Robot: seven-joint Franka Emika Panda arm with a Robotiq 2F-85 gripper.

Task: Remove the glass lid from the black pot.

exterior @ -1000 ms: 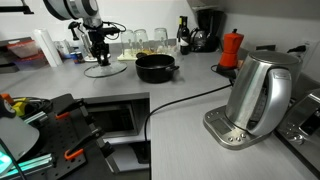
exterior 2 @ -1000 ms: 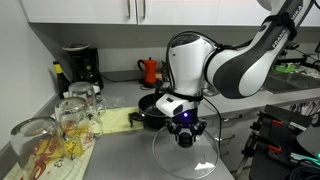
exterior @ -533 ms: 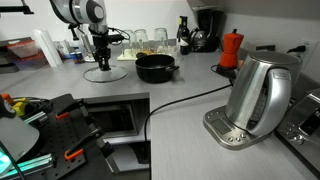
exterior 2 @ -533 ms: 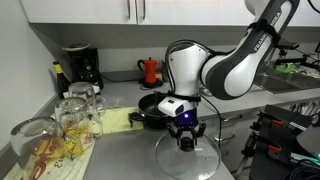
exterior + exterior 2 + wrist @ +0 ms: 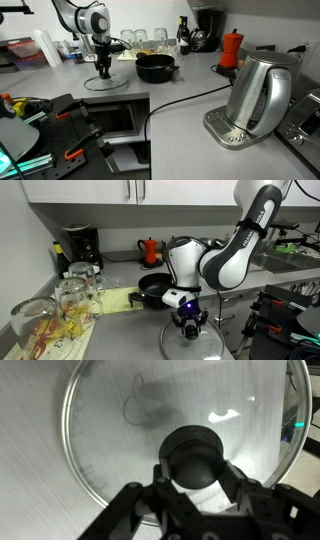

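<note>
My gripper needs to let go of the glass lid on the steel counter point(image 5: 108, 83) point(image 5: 190, 455) near its front edge, beside the black pot.
The glass lid point(image 5: 106, 85) lies flat, low over the steel counter, beside the black pot point(image 5: 155, 67) and clear of it. My gripper point(image 5: 104, 71) points straight down with its fingers closed on the lid's dark centre knob. In the wrist view the knob point(image 5: 196, 454) sits between the two fingers point(image 5: 232, 472), and the round glass disc point(image 5: 110, 430) fills the picture over brushed steel. In an exterior view the lid point(image 5: 200, 346) sits near the counter's front edge below the gripper point(image 5: 190, 330), with the uncovered pot point(image 5: 152, 284) behind it.
A steel kettle point(image 5: 258, 92) on its base stands at the near right, with a black cable point(image 5: 180, 97) across the counter. A red moka pot point(image 5: 231, 48) and a black coffee machine point(image 5: 207, 28) stand at the back. Upside-down drinking glasses point(image 5: 72, 295) and a yellow cloth point(image 5: 115, 300) are nearby.
My gripper has carried the glass lid further from the black pot toward the counter's front edge and lower. The pot has not moved.
</note>
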